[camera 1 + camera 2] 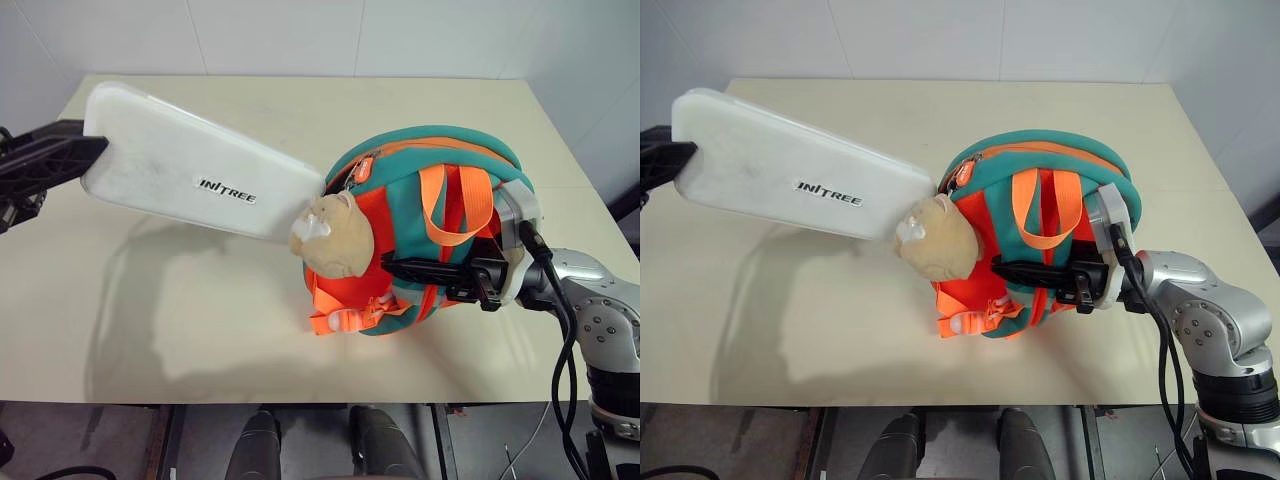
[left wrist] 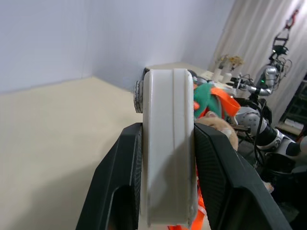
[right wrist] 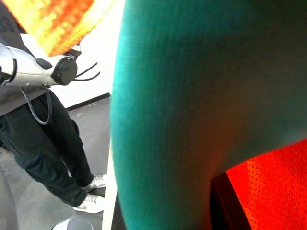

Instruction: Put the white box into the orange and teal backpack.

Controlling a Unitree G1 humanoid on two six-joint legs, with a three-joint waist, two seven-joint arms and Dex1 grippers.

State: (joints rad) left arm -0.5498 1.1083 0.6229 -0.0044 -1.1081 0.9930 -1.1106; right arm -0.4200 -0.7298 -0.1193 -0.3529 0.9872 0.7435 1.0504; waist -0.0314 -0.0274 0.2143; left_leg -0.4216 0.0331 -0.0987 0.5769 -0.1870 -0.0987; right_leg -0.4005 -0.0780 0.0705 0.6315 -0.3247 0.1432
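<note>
The robot's left gripper will let go of the white box inside the backpack's open zip (image 1: 350, 174), just above the beige plush head.
The white box (image 1: 190, 165), flat with dark lettering on top, hangs tilted above the table. My left gripper (image 1: 72, 160) is shut on its left end, with a black finger (image 2: 120, 167) on each broad face. The box's right corner reaches the open zip of the orange and teal backpack (image 1: 430, 150), just above the beige plush head (image 1: 335, 235). The backpack stands propped on the table at the right. My right gripper (image 1: 395, 268) comes in from the right and is shut on the backpack's side, below the orange handle loop. Teal fabric (image 3: 182, 105) lies close before the right wrist camera.
The beige table (image 1: 200, 320) has open surface to the left of and behind the backpack. Its front edge runs near the bottom of the head views, and a white wall stands behind it. A person in dark trousers (image 3: 53, 143) stands beside the table.
</note>
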